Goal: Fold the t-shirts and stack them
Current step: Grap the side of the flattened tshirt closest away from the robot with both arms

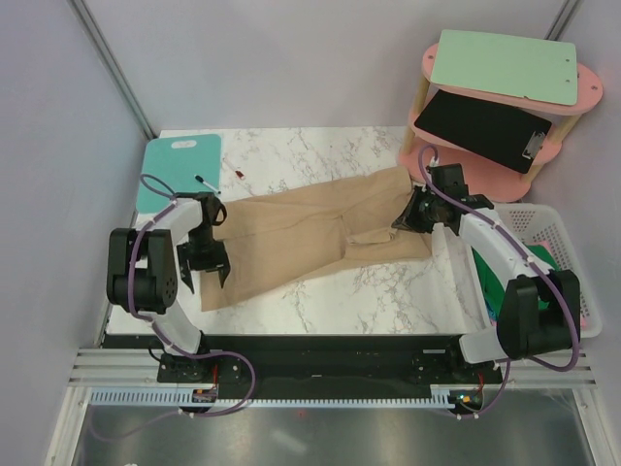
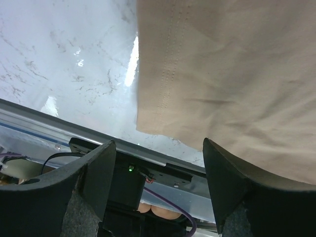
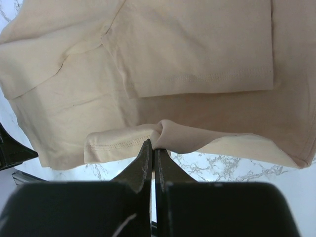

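Next, I grasp the t-shirt's near edge (image 1: 231, 302) with my left gripper and fold it over, as the hem's near corner lies flat while my right gripper lifts the t-shirt's other end.
A light tan t-shirt (image 1: 310, 233) lies spread across the marble table, its body running from near left to far right. My left gripper (image 1: 210, 264) hovers over the shirt's left hem, open with nothing between its fingers. In the left wrist view the tan cloth (image 2: 237, 74) fills the upper right, beyond the spread left gripper (image 2: 158, 143). My right gripper (image 1: 408, 216) is at the shirt's right end. In the right wrist view that gripper (image 3: 154, 144) is shut on a bunched fold of the t-shirt (image 3: 187, 54), lifted off the marble.
A teal board (image 1: 179, 160) lies at the table's back left, with a pen (image 1: 206, 183) beside it. A pink three-tier shelf (image 1: 427, 146) at the back right carries a mint clipboard (image 1: 505, 63) and a black one (image 1: 485, 131). A white basket (image 1: 563, 238) holds green cloth (image 1: 541, 254).
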You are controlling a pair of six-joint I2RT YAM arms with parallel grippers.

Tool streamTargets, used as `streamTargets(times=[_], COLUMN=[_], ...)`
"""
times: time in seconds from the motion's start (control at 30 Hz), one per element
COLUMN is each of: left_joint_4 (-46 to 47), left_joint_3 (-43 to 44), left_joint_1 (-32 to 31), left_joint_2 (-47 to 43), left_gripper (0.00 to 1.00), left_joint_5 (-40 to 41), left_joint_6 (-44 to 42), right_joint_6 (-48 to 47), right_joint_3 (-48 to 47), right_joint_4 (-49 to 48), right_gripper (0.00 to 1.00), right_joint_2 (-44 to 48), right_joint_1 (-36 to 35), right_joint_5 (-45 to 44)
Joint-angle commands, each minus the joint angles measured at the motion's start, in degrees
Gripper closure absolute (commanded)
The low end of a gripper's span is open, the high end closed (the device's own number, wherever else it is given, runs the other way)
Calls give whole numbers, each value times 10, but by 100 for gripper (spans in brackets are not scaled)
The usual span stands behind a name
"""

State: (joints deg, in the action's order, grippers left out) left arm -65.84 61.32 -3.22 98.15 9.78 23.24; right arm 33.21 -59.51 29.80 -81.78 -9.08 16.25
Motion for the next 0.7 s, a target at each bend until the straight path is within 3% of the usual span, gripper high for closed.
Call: streamTargets(times=[0.0,0.23,0.47,0.63,0.67], left_joint_4=[11,27,28,31,30], left_joint_3=[-3,-14,-20,-26,-26], left_joint_1=[0,0,-13,-21,-23], left_joint_2=[17,43,72,78,80], left_gripper=[22,28,34,63,76], left_joint_5=[-26,-68,-55,-53,-50], left_joint_6=[-31,-49,-43,-42,-40], right_joint_6=[0,2,5,8,7], right_joint_3=[-6,-3,1,7,10], right_joint_4=[-25,-31,-35,-41,-41], right_gripper=[99,99,99,98,98], right_joint_2=[-8,-13,-15,-19,-19], right_joint_1=[5,17,27,33,33], right_joint_5=[6,12,25,33,33])
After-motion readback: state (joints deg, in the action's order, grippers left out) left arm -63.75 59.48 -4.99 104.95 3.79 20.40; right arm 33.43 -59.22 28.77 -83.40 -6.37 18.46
